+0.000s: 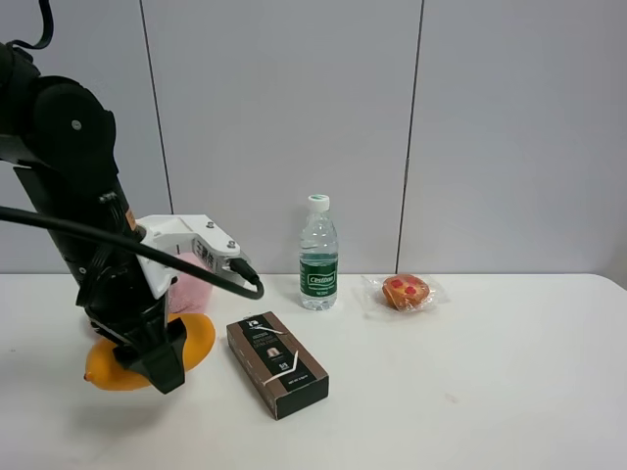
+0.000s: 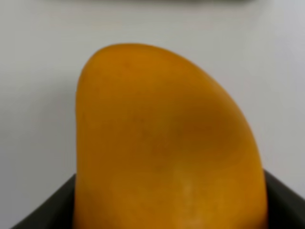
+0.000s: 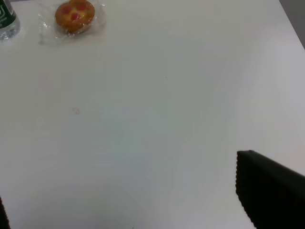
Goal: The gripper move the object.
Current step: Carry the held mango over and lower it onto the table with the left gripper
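My left gripper has the mango, now between its fingers above the table. It will let go of it on the white table (image 1: 120, 399) in front of the pink thing.
The orange-yellow mango (image 1: 199, 338) sits between the jaws of my left gripper (image 1: 157, 360), at the left of the white table (image 1: 470, 392), with a shadow under it. In the left wrist view the mango (image 2: 162, 133) fills the frame. The left gripper (image 2: 167, 217) shows there only as black fingers (image 2: 45, 212) at either side of the fruit. My right gripper (image 3: 119, 183) is open and empty above bare table. One finger (image 3: 269, 195) shows plainly. This gripper is out of the exterior high view.
A brown box (image 1: 277, 364) lies just right of the mango. A water bottle (image 1: 318, 255) stands behind it. A red-topped pastry in clear wrap (image 1: 406, 291) lies further right and shows in the right wrist view (image 3: 75, 14). A pink thing (image 1: 191, 279) sits behind the left arm.
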Controlling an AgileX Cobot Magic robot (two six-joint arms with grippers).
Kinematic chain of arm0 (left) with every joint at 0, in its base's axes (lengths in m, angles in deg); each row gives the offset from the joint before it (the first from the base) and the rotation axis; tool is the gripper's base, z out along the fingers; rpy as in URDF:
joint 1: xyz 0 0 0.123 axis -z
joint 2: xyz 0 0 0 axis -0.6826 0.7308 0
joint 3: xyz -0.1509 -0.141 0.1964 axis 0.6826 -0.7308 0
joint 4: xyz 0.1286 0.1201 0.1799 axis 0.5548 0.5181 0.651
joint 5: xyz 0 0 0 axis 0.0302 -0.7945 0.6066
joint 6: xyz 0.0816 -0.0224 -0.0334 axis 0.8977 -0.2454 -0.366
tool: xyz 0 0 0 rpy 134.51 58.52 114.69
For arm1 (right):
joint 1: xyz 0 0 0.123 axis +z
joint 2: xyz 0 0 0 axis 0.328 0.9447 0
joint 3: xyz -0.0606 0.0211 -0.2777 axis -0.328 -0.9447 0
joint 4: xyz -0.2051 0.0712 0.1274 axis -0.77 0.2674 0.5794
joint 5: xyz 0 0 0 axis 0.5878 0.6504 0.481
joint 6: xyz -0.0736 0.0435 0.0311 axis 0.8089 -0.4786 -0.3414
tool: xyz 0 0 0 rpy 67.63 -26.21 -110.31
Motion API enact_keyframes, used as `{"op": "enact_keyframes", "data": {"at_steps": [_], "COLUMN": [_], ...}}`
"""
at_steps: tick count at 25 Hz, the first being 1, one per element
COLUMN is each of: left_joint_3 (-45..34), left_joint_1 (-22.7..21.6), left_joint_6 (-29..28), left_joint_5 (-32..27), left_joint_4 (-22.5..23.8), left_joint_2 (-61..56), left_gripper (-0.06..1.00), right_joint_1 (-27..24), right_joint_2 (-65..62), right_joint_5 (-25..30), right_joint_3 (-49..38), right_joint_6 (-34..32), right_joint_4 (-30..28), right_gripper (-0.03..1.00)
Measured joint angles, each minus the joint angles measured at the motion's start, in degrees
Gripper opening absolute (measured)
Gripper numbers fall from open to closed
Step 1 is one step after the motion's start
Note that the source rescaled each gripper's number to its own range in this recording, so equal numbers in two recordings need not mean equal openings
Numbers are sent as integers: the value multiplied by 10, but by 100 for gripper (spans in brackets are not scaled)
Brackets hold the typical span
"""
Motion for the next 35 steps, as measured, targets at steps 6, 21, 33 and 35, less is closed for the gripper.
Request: {"op": "enact_keyframes", "data": {"at_steps": [6,21,33,35], "left_joint_3": [0,-63,-85,-85], "left_joint_1": [-10,-53,-54,-54], "left_joint_6": [38,109,225,241], "left_joint_5": [-5,98,156,156], "left_joint_4": [12,31,27,27], "left_joint_2": [0,23,42,45], "left_gripper": [16,16,16,16], "right_joint_1": [0,0,0,0], "right_joint_2": [0,0,0,0], "right_joint_5": [0,0,0,0], "right_joint_3": [0,0,0,0], "right_joint_6": [0,0,0,0], "right_joint_4": [0,0,0,0], "right_gripper": [100,100,100,100]}}
